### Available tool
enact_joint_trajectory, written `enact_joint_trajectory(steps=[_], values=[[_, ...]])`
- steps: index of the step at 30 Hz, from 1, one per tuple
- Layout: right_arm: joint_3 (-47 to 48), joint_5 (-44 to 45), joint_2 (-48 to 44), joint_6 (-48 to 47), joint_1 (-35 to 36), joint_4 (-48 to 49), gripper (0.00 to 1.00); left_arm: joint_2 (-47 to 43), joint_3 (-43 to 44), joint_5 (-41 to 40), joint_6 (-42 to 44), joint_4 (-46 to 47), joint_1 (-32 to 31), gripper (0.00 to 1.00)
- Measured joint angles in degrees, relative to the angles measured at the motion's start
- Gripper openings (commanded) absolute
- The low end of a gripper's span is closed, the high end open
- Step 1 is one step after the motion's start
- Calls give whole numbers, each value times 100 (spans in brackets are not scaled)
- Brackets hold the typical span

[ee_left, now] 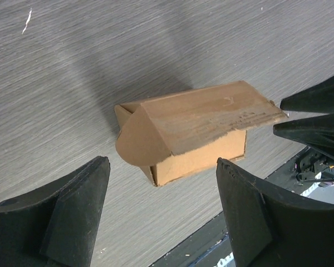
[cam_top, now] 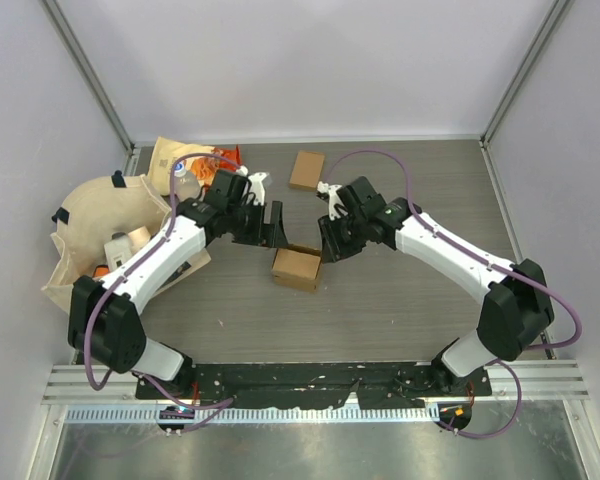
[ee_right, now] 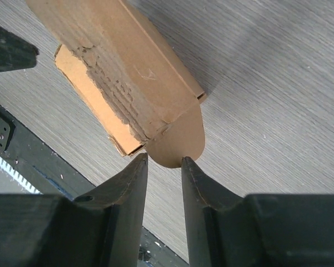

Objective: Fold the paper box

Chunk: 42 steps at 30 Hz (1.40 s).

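The rounded end flap sticks out past the box while the lid is down, so the robot's right gripper will close at the lid's front corner (ee_right: 148,137) and lift the lid first.
A brown paper box (cam_top: 297,268) lies on the grey table between my two grippers. Its lid stands up at the box's back edge with a torn upper edge, and a rounded side flap sticks out at each end. In the left wrist view the box (ee_left: 195,130) lies beyond my left gripper (ee_left: 161,183), which is wide open, empty and above the table (cam_top: 270,225). My right gripper (ee_right: 164,161) is open only a narrow gap, its tips at the edge of the box's rounded end flap (ee_right: 181,139), holding nothing. It hovers at the box's right end (cam_top: 330,240).
A second small brown box (cam_top: 306,170) lies at the back of the table. A beige cloth bag (cam_top: 95,215) with several items and an orange packet (cam_top: 218,160) sits at the left. A black rail (cam_top: 310,380) runs along the near edge.
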Motion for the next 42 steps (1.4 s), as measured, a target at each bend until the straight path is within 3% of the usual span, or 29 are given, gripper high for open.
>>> enact_joint_trajectory(steps=[4,7,8,9,11,16,18,21,25,29,35,42], values=[[-2,94,-76,-50,15,20,48,-337,-31,-13,-70,-35,0,92],[-2,76,-83,-79,15,46,50,-881,-70,35,-149,-59,0,94],[-2,81,-83,-92,17,57,50,-1012,-70,48,-160,-59,0,92],[-2,87,-83,-98,24,83,50,-1106,-72,55,-162,-66,0,83],[-2,131,-83,-116,52,155,49,-1152,-85,50,-140,-79,0,75],[-4,409,-83,-136,140,334,35,-881,-146,-26,74,-245,0,73],[-4,529,-83,-118,153,396,30,-743,-149,-72,155,-280,0,82],[-4,715,-83,-83,160,466,20,-511,-149,-101,251,-280,-2,87],[-4,881,-83,-50,160,474,10,-199,-140,-205,376,-297,-50,75],[-4,914,-83,-46,160,474,7,68,-33,-365,487,-350,-76,71],[-2,920,-83,-83,160,470,7,225,188,-374,509,-326,-81,79],[33,901,-81,-122,160,446,8,535,595,-291,568,-304,-83,57]])
